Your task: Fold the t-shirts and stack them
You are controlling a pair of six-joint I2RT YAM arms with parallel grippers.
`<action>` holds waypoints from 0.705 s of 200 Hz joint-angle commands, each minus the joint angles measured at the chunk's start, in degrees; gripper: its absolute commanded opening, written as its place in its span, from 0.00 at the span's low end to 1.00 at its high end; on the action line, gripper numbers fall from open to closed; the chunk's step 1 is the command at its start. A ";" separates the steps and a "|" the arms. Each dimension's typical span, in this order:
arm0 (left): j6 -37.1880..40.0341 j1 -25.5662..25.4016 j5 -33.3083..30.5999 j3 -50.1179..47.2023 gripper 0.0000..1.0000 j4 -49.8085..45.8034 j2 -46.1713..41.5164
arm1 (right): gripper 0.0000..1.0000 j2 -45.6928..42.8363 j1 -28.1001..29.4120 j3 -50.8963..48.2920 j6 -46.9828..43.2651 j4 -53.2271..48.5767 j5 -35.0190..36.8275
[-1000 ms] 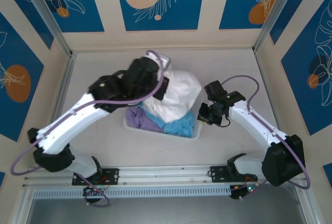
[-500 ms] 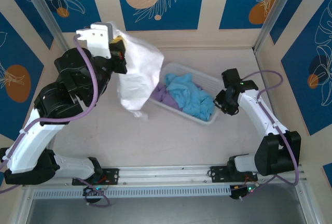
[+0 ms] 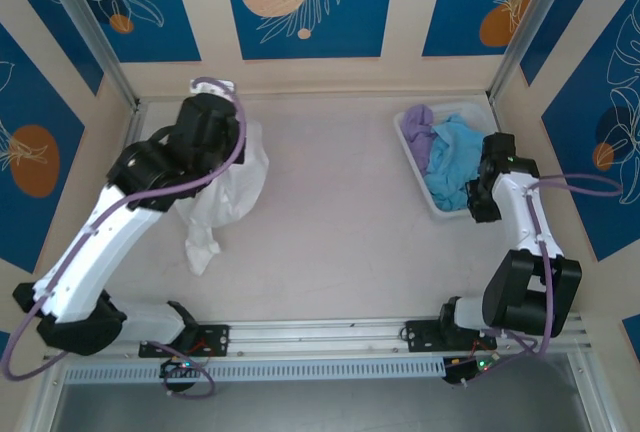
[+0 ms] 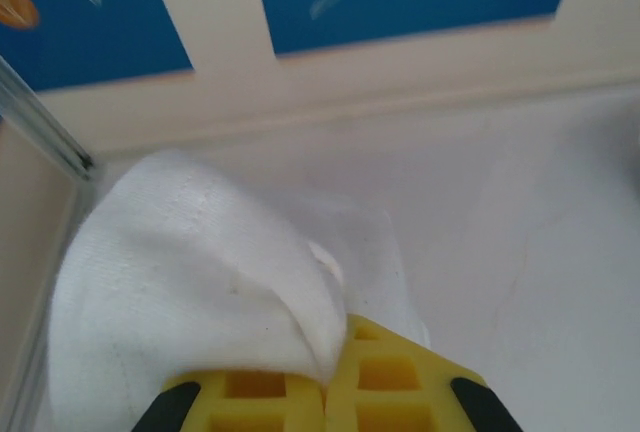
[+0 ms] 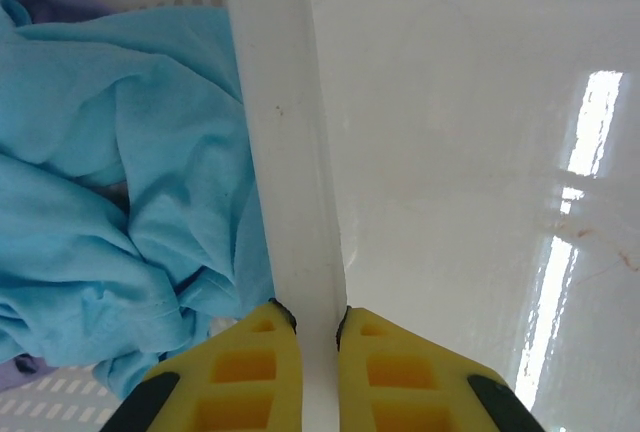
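The robot's right gripper should set the white basket down farther back, in the table corner (image 3: 490, 123) next to its nearest metal post.
My left gripper (image 4: 335, 354) is shut on a bunched fold of the white t-shirt (image 4: 200, 272). In the top view that shirt (image 3: 235, 182) hangs from the left arm at the back left, its lower end trailing onto the table. My right gripper (image 5: 312, 324) is shut on the rim of the white basket (image 5: 285, 152), which stands at the back right (image 3: 412, 157). The light blue t-shirt (image 3: 455, 162) and the lavender t-shirt (image 3: 420, 122) lie crumpled inside it. The blue one (image 5: 120, 172) lies just left of the pinched rim.
The back wall and a metal corner post (image 3: 90, 32) stand close behind the left arm. The right wall runs just beside the basket. The bare tabletop (image 3: 340, 212) stretches between the two arms.
The left arm lifted the white t-shirt out of the basket, swung it left and lowered it. The right gripper dragged the basket from the table's middle to the back right corner.
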 commanded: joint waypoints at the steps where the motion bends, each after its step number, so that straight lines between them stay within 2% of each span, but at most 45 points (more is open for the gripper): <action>1: -0.90 1.79 17.43 -2.89 0.00 -4.11 1.93 | 0.00 3.78 -1.33 3.92 6.27 -0.20 5.83; 28: -0.26 4.64 27.44 -5.19 0.00 -5.77 5.73 | 0.00 8.21 -2.41 7.48 12.08 -1.54 7.20; 55: 0.09 5.98 31.07 -6.85 0.00 -5.54 7.71 | 0.00 11.83 -2.55 10.09 15.74 0.39 8.78; 83: -1.29 5.97 34.87 -8.08 0.00 -4.48 9.77 | 0.00 18.13 -2.47 15.95 13.37 2.06 10.06; 141: -1.88 6.11 35.20 -6.64 0.00 -5.30 12.55 | 0.00 29.23 -2.23 27.61 10.27 1.08 10.21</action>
